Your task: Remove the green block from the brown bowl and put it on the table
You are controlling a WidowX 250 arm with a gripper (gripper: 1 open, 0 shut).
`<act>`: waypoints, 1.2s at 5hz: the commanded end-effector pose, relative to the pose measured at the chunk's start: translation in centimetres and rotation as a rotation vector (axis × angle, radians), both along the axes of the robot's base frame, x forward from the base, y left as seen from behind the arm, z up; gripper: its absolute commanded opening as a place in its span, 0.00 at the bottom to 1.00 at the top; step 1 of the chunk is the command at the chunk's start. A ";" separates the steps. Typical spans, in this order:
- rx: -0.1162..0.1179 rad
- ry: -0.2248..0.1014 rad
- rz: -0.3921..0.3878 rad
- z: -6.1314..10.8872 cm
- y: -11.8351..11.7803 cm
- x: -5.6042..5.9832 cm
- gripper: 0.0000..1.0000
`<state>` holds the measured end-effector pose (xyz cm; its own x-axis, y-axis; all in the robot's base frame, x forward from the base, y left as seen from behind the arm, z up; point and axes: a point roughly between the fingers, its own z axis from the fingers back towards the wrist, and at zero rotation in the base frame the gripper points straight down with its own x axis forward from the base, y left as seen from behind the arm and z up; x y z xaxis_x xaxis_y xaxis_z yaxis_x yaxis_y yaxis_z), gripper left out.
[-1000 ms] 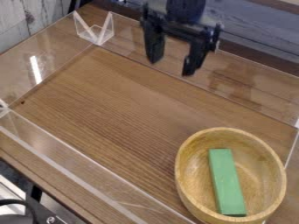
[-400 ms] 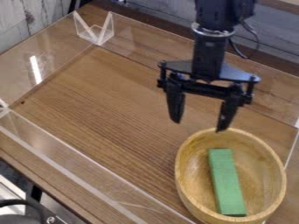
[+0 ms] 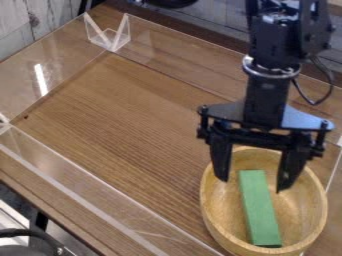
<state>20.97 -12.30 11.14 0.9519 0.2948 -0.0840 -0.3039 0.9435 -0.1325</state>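
I should grip the far end of the green block (image 3: 254, 189), as its near end sits close to the brown bowl's side.
The green block (image 3: 259, 210) lies flat inside the brown bowl (image 3: 214, 196) at the lower right of the table (image 3: 120, 110). My gripper (image 3: 257, 174) hangs just above the bowl, pointing down, open wide. Its two dark fingers (image 3: 222, 163) straddle the far end of the block, one on each side, with nothing held between them.
Low clear acrylic walls (image 3: 54, 160) border the tabletop. A small clear folded stand (image 3: 107, 33) sits at the back left corner. The bowl is close to the table's front right edge.
The gripper has come from the back of the table toward the front right and lowered over the bowl, staying open. The block and bowl have not moved.
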 end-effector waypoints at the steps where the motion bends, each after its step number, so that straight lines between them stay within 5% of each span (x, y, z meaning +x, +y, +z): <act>1: -0.043 -0.062 0.112 0.7 -0.9 1.1 1.00; 4: -0.067 -0.074 0.239 -0.6 0.3 1.6 1.00; 6: -0.079 -0.093 0.276 -1.3 0.4 3.6 1.00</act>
